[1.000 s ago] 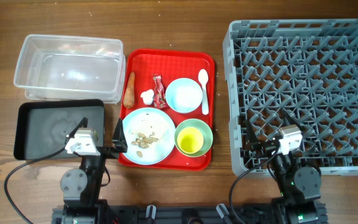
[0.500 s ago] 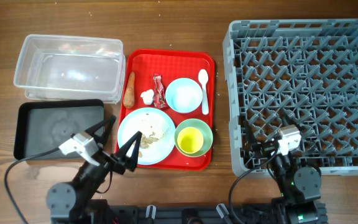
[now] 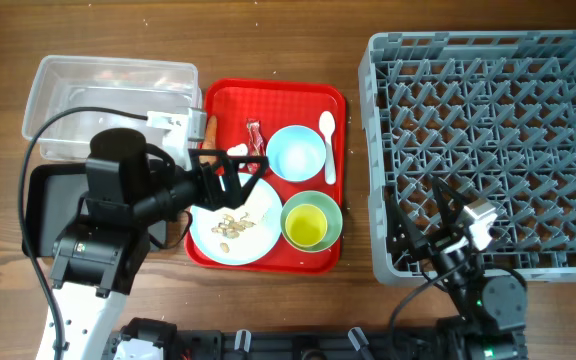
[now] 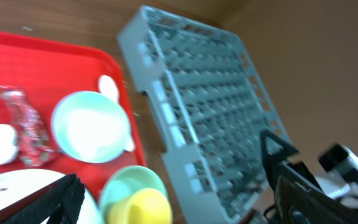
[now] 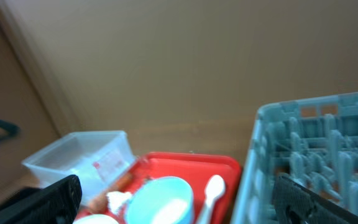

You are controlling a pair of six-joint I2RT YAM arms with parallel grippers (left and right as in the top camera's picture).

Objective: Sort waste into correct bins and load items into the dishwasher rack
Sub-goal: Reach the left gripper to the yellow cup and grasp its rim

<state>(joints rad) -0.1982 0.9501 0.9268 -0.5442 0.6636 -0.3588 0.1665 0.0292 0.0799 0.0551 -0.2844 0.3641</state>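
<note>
Next, I move my left gripper to the yellow cup in the green bowl and close it on the cup's rim (image 3: pixel 288 227) (image 4: pixel 128 213) beside the plate.
On the red serving tray (image 3: pixel 268 95) lie a red candy wrapper (image 3: pixel 256 140), white tissue (image 3: pixel 237 152), carrot piece (image 3: pixel 209 135), pale blue bowl (image 3: pixel 295 152), white spoon (image 3: pixel 328 145), pale blue plate (image 3: pixel 233 235) with beige scraps (image 3: pixel 230 226), and a green bowl (image 3: pixel 330 215) holding the yellow cup (image 3: pixel 306 227). My left gripper (image 3: pixel 240 180) is open and empty above the plate's far edge; its wrist view shows the wrapper (image 4: pixel 23 121), blue bowl (image 4: pixel 92 127) and cup (image 4: pixel 145 208). My right gripper (image 3: pixel 423 215) is open and empty over the grey rack (image 3: pixel 498 140).
The clear tub (image 3: pixel 108 100) and black tray (image 3: pixel 43 210) stand left of the red tray; my left arm covers part of both. The rack fills the right side. In the right wrist view the tub (image 5: pixel 79 158), blue bowl (image 5: pixel 163 199) and spoon (image 5: pixel 210 193) show ahead.
My left arm has risen from the table's front edge and swung up over the black tray, its gripper now over the plate. My right gripper has tilted a little.
</note>
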